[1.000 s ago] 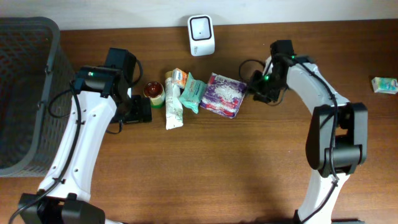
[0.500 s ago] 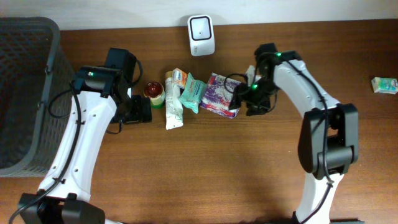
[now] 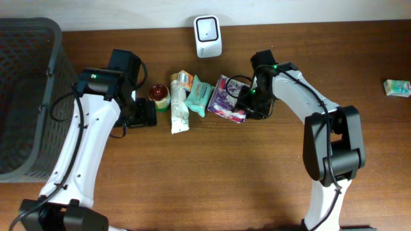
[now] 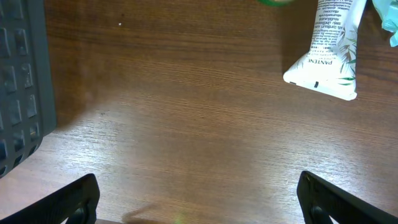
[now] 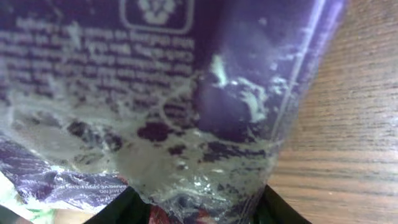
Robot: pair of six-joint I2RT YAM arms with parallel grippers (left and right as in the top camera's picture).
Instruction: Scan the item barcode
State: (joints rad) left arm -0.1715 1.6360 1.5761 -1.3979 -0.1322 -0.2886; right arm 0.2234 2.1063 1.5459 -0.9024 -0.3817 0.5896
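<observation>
Next, I lay the packet square and grip its side (image 3: 244, 91) before I lift it to the scanner, because my right gripper is pinching the slanted packet near its lower corner.
A purple plastic packet (image 3: 226, 97) lies on the wooden table below the white barcode scanner (image 3: 208, 36). My right gripper (image 3: 247, 102) is shut on the packet's right edge. In the right wrist view the crinkled purple packet (image 5: 174, 93) fills the frame, and its end sits pinched between my right gripper (image 5: 199, 208). My left gripper (image 3: 142, 114) hovers over bare table left of the items. It stands wide open (image 4: 199, 205) with nothing between its fingers.
A white Pantene tube (image 3: 179, 109), a teal wipes pack (image 3: 199, 96), a red-lidded jar (image 3: 159, 95) and a small carton (image 3: 185, 79) lie left of the packet. A dark mesh basket (image 3: 26, 96) stands at far left. A small pack (image 3: 397, 87) lies at far right.
My right arm has swung left from beside the packet onto its right edge. Its jaws widened, then closed on the packet. The left arm has not moved.
</observation>
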